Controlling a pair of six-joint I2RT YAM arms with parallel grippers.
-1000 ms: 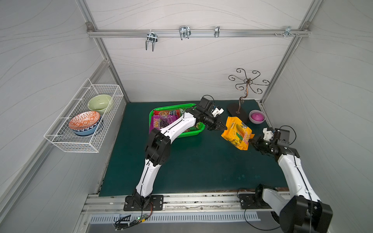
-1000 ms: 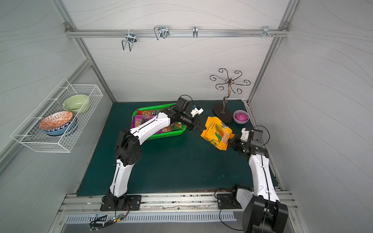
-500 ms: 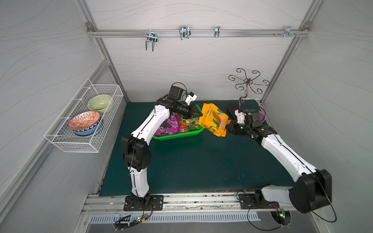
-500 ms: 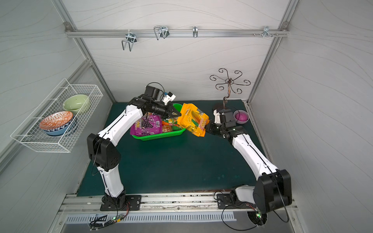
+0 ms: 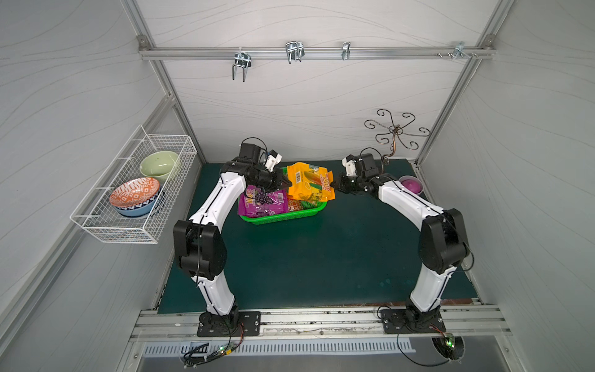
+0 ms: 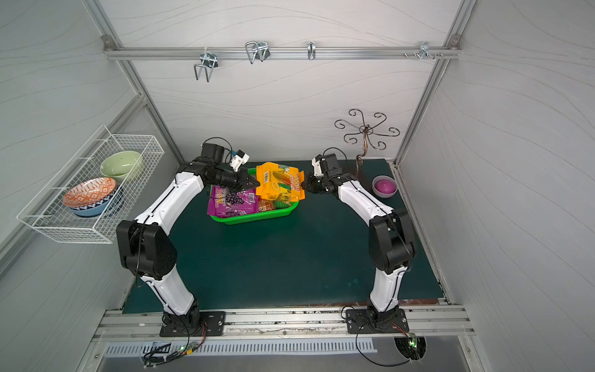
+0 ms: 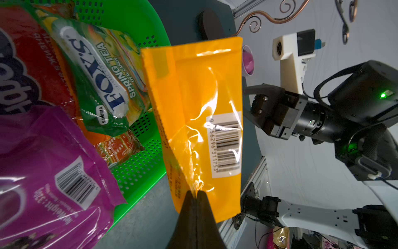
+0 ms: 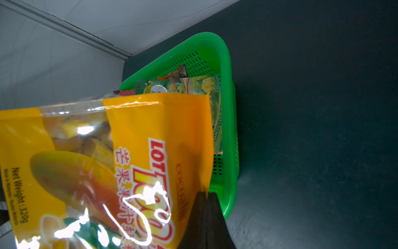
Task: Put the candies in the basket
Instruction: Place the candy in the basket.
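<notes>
With the yellow-orange candy bag's end over the basket's rim, I will lower the bag (image 5: 298, 177) into the basket, let go of it with my left gripper and then move that gripper away to the left.
A yellow-orange candy bag (image 5: 309, 182) (image 6: 279, 182) hangs stretched between my two grippers, over the right part of the green basket (image 5: 283, 219) (image 6: 254, 219). My left gripper (image 5: 287, 186) (image 7: 196, 193) is shut on the bag's (image 7: 200, 103) left edge. My right gripper (image 5: 335, 185) (image 8: 206, 193) is shut on the bag's (image 8: 129, 161) right edge. In the basket (image 7: 140, 172) lie a purple bag (image 5: 262, 203) (image 7: 43, 151), a green-yellow bag (image 7: 103, 82) (image 8: 189, 84), a small orange bag (image 7: 120, 146) and a red one (image 7: 32, 64).
A white wire basket (image 5: 135, 193) with bowls hangs on the left wall. A scrolled metal stand (image 5: 394, 138) and a small bowl with a purple thing in it (image 5: 410, 185) stand at the back right of the green mat. Hooks hang from the rail above.
Both arms have carried the yellow-orange bag leftward and toward the back, from the right of the basket to above it. Both grips have held.
</notes>
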